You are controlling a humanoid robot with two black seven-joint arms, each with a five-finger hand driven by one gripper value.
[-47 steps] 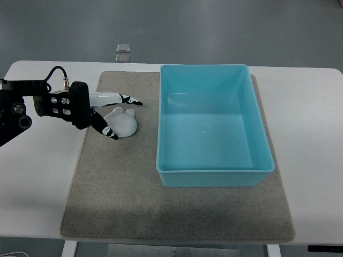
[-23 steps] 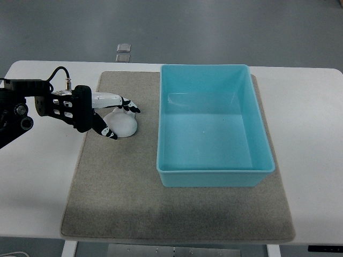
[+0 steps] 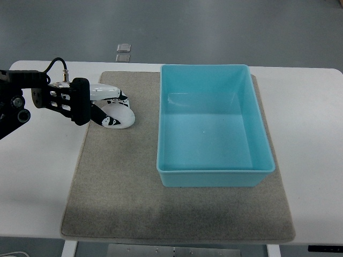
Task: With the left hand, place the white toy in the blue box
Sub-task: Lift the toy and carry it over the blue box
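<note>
Next, I let go of the white toy with my left gripper in the blue box point(image 3: 182, 122), next to the side of the box nearest my arm.
The white toy point(image 3: 122, 117) is a small rounded figure held in my left hand just above the grey mat point(image 3: 118, 182), left of the blue box point(image 3: 214, 176). My left hand point(image 3: 110, 110) reaches in from the left edge and its black-tipped fingers point(image 3: 121, 99) are curled over and around the toy, gripping it. The toy looks to be lifted a little above the mat, a short way from the box's left wall. The blue box is a deep rectangular tub with nothing inside. The right arm does not show.
The mat lies on a white table point(image 3: 311, 134). Two small grey squares point(image 3: 123, 52) lie on the floor beyond the table's far edge. A black cable point(image 3: 53, 67) loops above my left forearm.
My left hand's fingers have closed from a spread pose beside the toy to a curled grip around it. The toy has turned and shifted slightly.
</note>
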